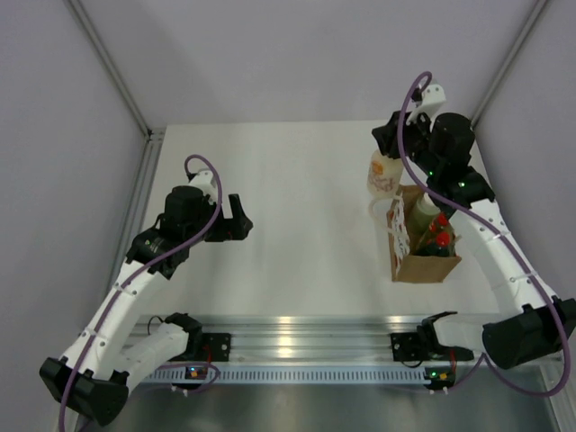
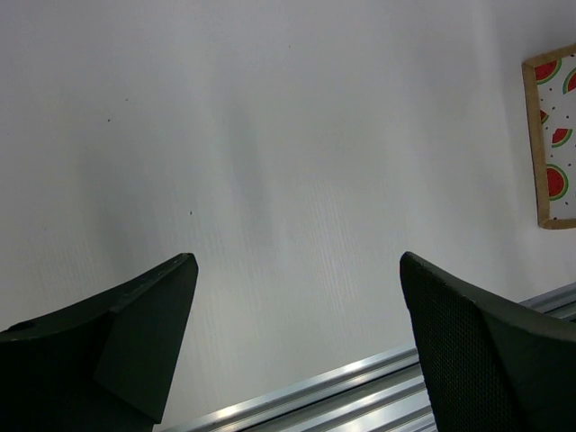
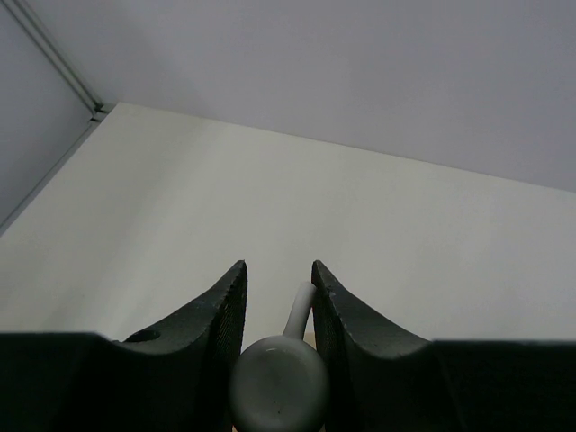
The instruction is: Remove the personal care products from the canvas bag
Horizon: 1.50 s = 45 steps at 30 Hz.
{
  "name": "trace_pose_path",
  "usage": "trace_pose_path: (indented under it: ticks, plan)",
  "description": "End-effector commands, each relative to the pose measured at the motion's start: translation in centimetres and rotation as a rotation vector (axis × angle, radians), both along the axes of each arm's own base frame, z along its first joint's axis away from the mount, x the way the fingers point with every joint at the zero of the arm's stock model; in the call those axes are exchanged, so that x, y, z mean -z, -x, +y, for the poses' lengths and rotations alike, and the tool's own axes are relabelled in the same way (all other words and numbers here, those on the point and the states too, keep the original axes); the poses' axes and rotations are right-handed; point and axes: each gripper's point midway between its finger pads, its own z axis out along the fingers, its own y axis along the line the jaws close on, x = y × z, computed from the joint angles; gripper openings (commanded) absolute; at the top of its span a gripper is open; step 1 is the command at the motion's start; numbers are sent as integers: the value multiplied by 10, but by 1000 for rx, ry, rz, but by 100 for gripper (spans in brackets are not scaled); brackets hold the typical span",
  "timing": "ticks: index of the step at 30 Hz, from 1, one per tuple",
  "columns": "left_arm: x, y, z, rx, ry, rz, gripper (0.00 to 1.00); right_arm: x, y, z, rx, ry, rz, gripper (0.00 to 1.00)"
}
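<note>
Next, my right gripper lets go of the cream pump bottle on the bare table (image 1: 318, 216) between my left gripper and the bag. The bottle is now held high above the table, near the left side of the bag.
The brown canvas bag (image 1: 423, 261) stands upright at the right of the table, its watermelon-print side (image 2: 553, 135) facing left. Inside it I see a cream white-capped bottle (image 1: 426, 209) and red caps (image 1: 441, 238) of two other bottles. My right gripper (image 1: 394, 144) is shut on the cream pump bottle (image 1: 385, 174) and holds it by its pump head (image 3: 279, 387) high above the table near the left side of the bag. My left gripper (image 1: 241, 219) is open and empty over the table's left middle, its fingers (image 2: 144, 333) wide apart.
A ribbed metal rail (image 1: 297, 337) runs along the table's near edge. Grey walls and metal frame posts (image 1: 108, 63) close in the sides and back.
</note>
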Motion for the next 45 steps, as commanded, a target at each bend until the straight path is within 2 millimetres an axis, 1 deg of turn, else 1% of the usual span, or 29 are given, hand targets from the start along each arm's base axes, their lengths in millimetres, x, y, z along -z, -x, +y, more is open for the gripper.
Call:
trace_pose_path:
  ticks: [1,2,4,5,7,8,9,10,13,14,16,17,22,23,24,25,26,27,28,30,31,33,34,35,36,37,39,40,45]
  plan:
    - [-15,-7,-1,-3,16,-73,98,-99,9,28,-98,-106,-289,0]
    - [-15,-7,-1,-4,17,-72,98,-96,6,29,-100,-102,-284,0]
    - [-15,-8,-1,-6,14,-73,98,-98,7,40,-127,-103,-294,0]
    - [-15,-8,-1,-7,16,-74,98,-95,5,50,-142,-103,-286,0]
    - [-15,-7,-1,-7,16,-74,98,-92,2,57,-151,-93,-283,0]
    - [-15,-7,-1,-6,16,-76,98,-86,0,66,-161,-87,-269,0]
    - [-15,-8,-1,-6,15,-75,98,-87,0,70,-166,-87,-273,0]
    - [-15,-7,0,-8,16,-76,98,-79,-6,75,-166,-74,-261,0]
    - [-16,-7,0,-8,15,-80,98,-76,-5,92,-199,-76,-274,0]
    - [-15,-7,1,-11,13,-79,98,-67,-7,101,-214,-73,-261,0]
    - [-16,-7,1,-11,14,-82,98,-62,-11,110,-228,-84,-272,0]
    - [-17,-8,1,-12,15,-85,98,-53,-10,116,-248,-85,-265,0]
    - [-17,-7,1,-12,15,-85,98,-26,-15,144,-311,-100,-259,0]
    - [-17,-7,1,-11,16,-84,98,-24,-15,150,-329,-107,-271,0]
    - [-17,-7,1,-11,14,-85,98,-19,-16,153,-335,-108,-269,0]
    - [-18,-7,1,-12,17,-89,98,-8,-18,156,-337,-103,-256,0]
    - [-18,-7,2,-14,16,-88,98,-4,-19,159,-342,-104,-257,0]
    - [-18,-7,2,-14,17,-89,98,-6,-18,161,-344,-117,-281,0]
    - [-19,-7,2,-14,18,-92,98,6,-20,164,-351,-115,-266,0]
    - [-19,-7,2,-15,17,-92,98,9,-21,168,-354,-127,-291,0]
    - [-19,-6,2,-15,19,-91,98,19,-25,170,-352,-119,-279,0]
    - [-19,-6,1,-11,19,-91,98,30,-27,177,-362,-94,-271,0]
    - [-19,-6,1,-9,21,-91,98,42,-30,181,-366,-79,-252,0]
    - [-19,-6,1,-9,21,-91,98,48,-30,185,-376,-59,-254,0]
    - [-20,-6,1,-9,23,-91,98,53,-31,186,-381,-52,-257,0]
    - [-20,-6,1,-7,22,-92,98,67,-33,189,-390,-37,-238,0]
    - [-20,-6,1,-9,23,-91,98,76,-35,189,-381,-30,-222,0]
    - [-20,-5,1,-9,22,-93,98,84,-37,189,-381,-22,-206,0]
    - [-19,-5,-1,1,26,-85,98,105,-34,191,-400,-1,-161,0]
